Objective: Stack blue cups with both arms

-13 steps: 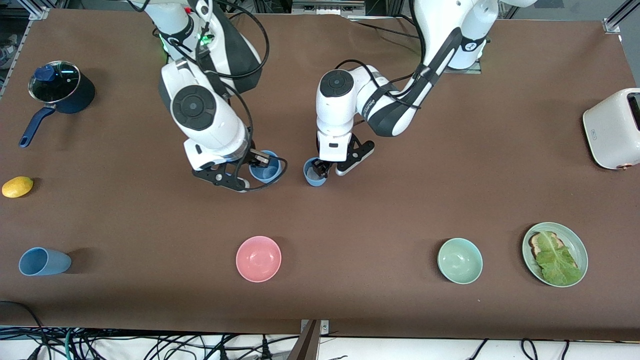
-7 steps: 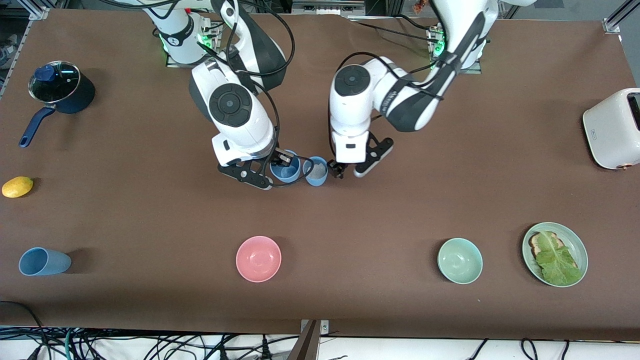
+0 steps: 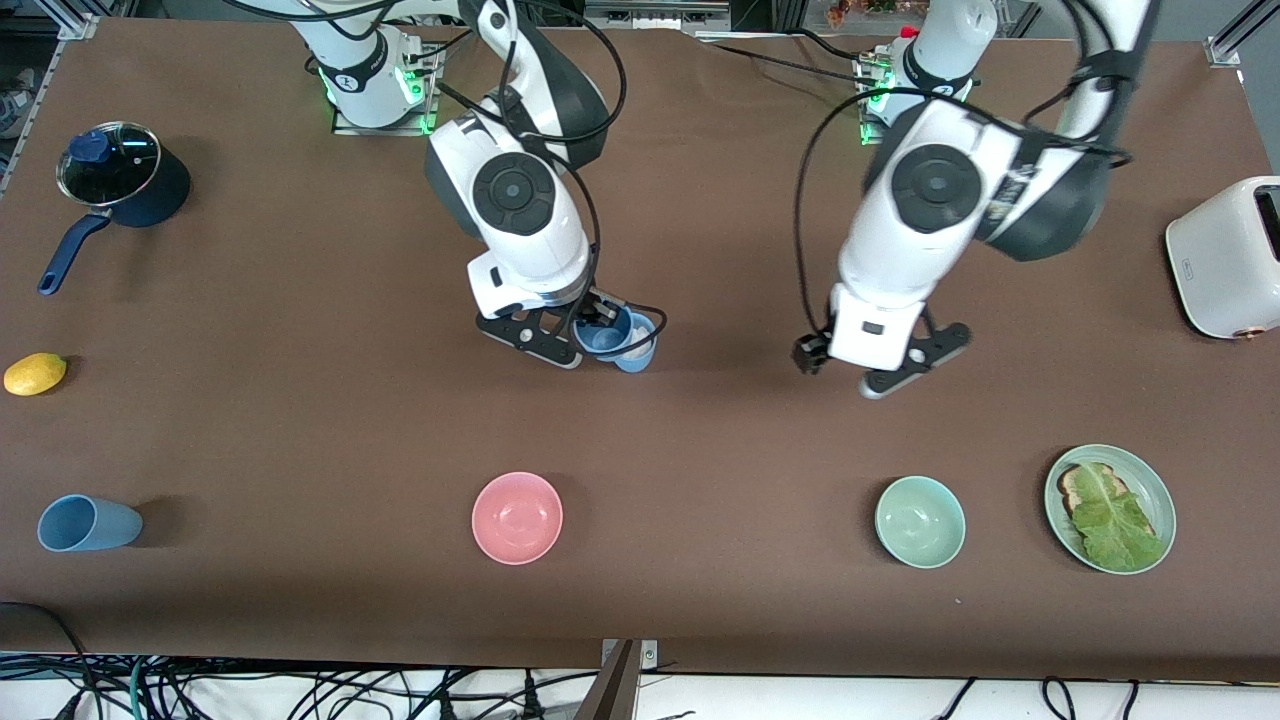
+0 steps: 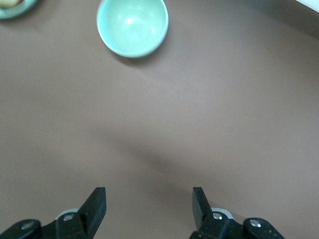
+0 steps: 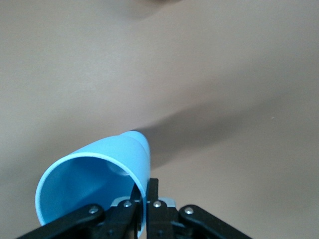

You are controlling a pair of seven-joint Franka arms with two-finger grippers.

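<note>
My right gripper is going to let go of the light-blue cup inside the standing blue cup (image 3: 633, 329) (image 5: 131, 144) near the middle of the table.
My right gripper (image 3: 598, 326) is shut on the rim of a light-blue cup (image 3: 603, 339). It holds that cup tilted over a second blue cup (image 3: 641, 354), which stands near the table's middle; the two overlap. In the right wrist view the fingers (image 5: 153, 191) pinch the held cup's (image 5: 94, 184) wall. My left gripper (image 3: 830, 365) is open and empty over bare table, toward the left arm's end. In the left wrist view its fingers (image 4: 97, 204) are spread. A third blue cup (image 3: 85, 523) lies on its side at the right arm's end, near the front edge.
A pink bowl (image 3: 517, 517), a pale green bowl (image 3: 920, 521) (image 4: 132, 25) and a green plate (image 3: 1160, 495) with toast and lettuce stand along the front. A navy lidded saucepan (image 3: 120, 180) and a lemon (image 3: 35, 373) are at the right arm's end. A white toaster (image 3: 1225, 255) is at the left arm's end.
My left gripper let go of the standing cup and moved off toward the left arm's end. My right gripper carried its cup sideways until it came over that standing cup.
</note>
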